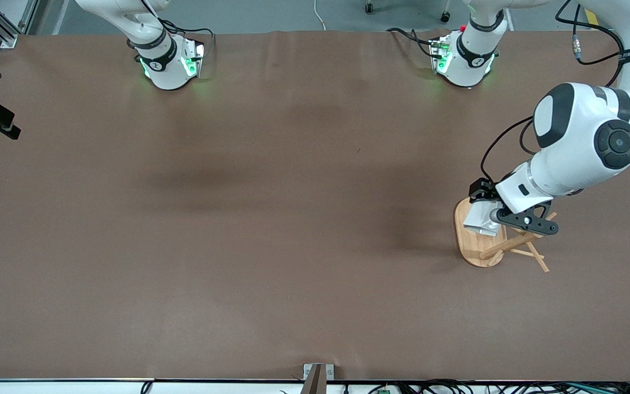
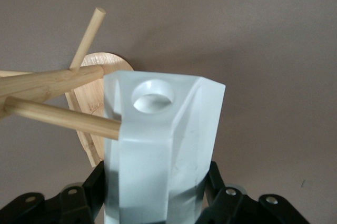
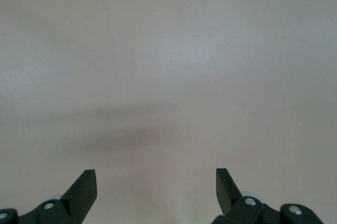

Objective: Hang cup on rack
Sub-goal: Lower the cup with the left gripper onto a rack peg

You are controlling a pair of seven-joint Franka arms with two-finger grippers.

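The robot's left gripper should release the white faceted cup on the bamboo rack's peg (image 1: 501,241) (image 2: 100,124) that ends against its side.
My left gripper (image 1: 489,216) is shut on the white faceted cup (image 1: 481,219) and holds it over the bamboo rack (image 1: 473,250) at the left arm's end of the table. In the left wrist view the black fingers (image 2: 216,176) clamp the cup (image 2: 163,145) on both sides. The handle's round hole (image 2: 152,95) is empty. One peg (image 2: 63,116) ends behind the cup's handle. The rack's post (image 2: 47,83) and oval base (image 2: 87,109) show next to the cup. My right gripper (image 3: 156,182) is open and empty over bare table, and that arm waits.
Brown table top (image 1: 271,219) spreads wide toward the right arm's end. The rack's angled pegs (image 1: 536,257) stick out toward the front camera under my left wrist. Both arm bases (image 1: 167,63) stand along the table's edge farthest from the front camera.
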